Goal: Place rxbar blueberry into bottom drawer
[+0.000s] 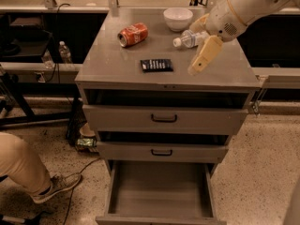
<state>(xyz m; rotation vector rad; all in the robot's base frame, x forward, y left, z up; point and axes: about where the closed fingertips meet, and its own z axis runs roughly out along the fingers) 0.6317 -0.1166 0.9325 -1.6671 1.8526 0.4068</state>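
Note:
Next, I close on the end of the rxbar blueberry [166, 65] nearer the clear plastic bottle.
The rxbar blueberry [156, 65], a flat dark bar with pale lettering, lies on the grey cabinet top [108, 60] near its front middle. The bottom drawer [161, 191] is pulled out, and its plain grey inside holds nothing. My gripper [192, 49] hovers above the cabinet top, just right of the bar. It is open and empty, with one cream finger [204, 55] pointing down toward the front edge. The other finger is near the bottle.
A red soda can [132, 34] lies on its side at the back left of the top. A white bowl [178, 18] and a lying clear plastic bottle [189, 39] are at the back right. The two upper drawers [164, 118] are shut. A person's leg and shoe [28, 172] are at the lower left.

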